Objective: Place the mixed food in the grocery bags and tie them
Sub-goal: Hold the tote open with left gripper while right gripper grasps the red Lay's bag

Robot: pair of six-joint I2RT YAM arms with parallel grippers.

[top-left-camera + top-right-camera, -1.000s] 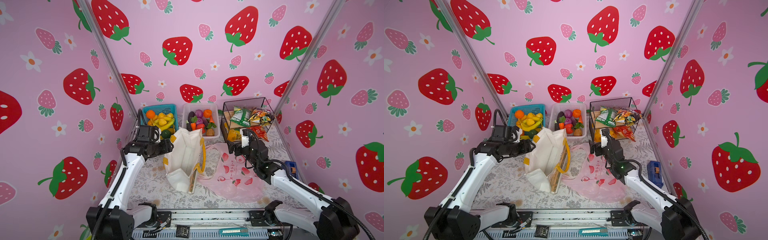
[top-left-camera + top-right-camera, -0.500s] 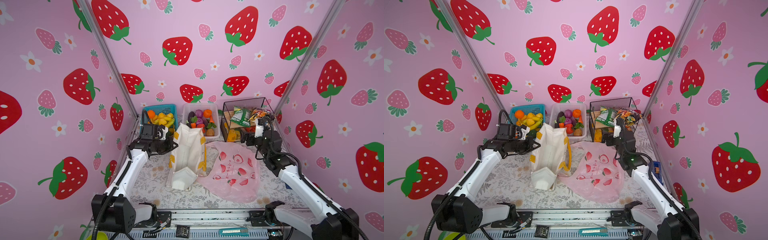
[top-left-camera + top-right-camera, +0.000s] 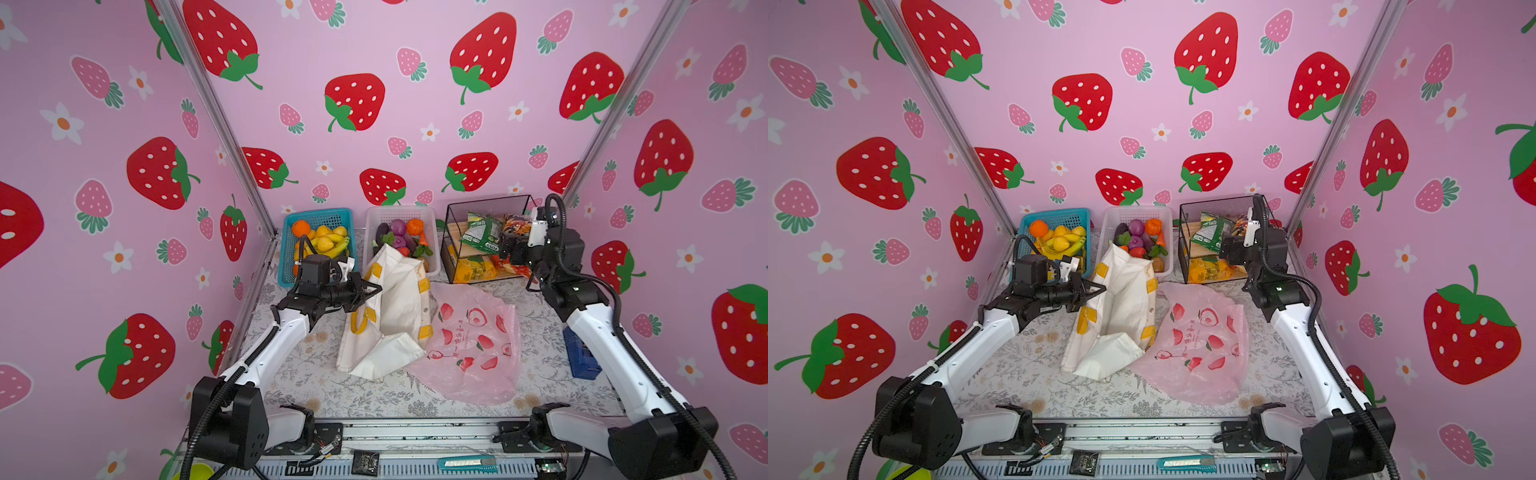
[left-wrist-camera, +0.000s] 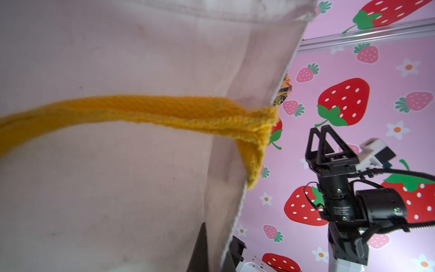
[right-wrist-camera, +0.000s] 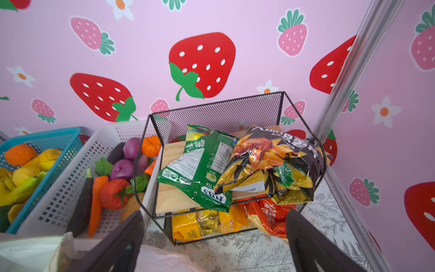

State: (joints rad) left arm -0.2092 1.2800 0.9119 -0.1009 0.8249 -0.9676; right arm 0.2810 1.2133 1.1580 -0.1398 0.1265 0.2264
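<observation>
My right gripper should next close on the front end of the red packet (image 3: 525, 271) (image 5: 277, 230), which is beside the yellow packet on the lower shelf of the wire rack.
The cream canvas tote (image 3: 395, 316) with yellow straps stands half upright mid-table, its bottom folded forward. My left gripper (image 3: 376, 286) is shut on the tote's left rim; the left wrist view is filled with cloth (image 4: 117, 176) and a yellow strap (image 4: 164, 110). A pink plastic bag (image 3: 469, 345) with red fruit prints lies flat to the tote's right. My right gripper (image 3: 509, 249) hovers open and empty before the wire rack (image 5: 216, 110) of snack packets (image 5: 200, 169). Toy vegetables (image 5: 96, 202) fill the white basket (image 3: 432, 266). In the right wrist view the open right gripper (image 5: 213, 230) frames the yellow packet (image 5: 207, 226).
A blue basket (image 3: 286, 257) of bananas, lemons and oranges stands at the back left. A blue box (image 3: 579, 353) lies by the right wall beside my right arm. A teal cutter (image 3: 465, 463) rests on the front rail. Strawberry-print walls close in three sides.
My left gripper shut on the tote's rim. My right arm swung from over the pink bag back to the wire rack, still open.
</observation>
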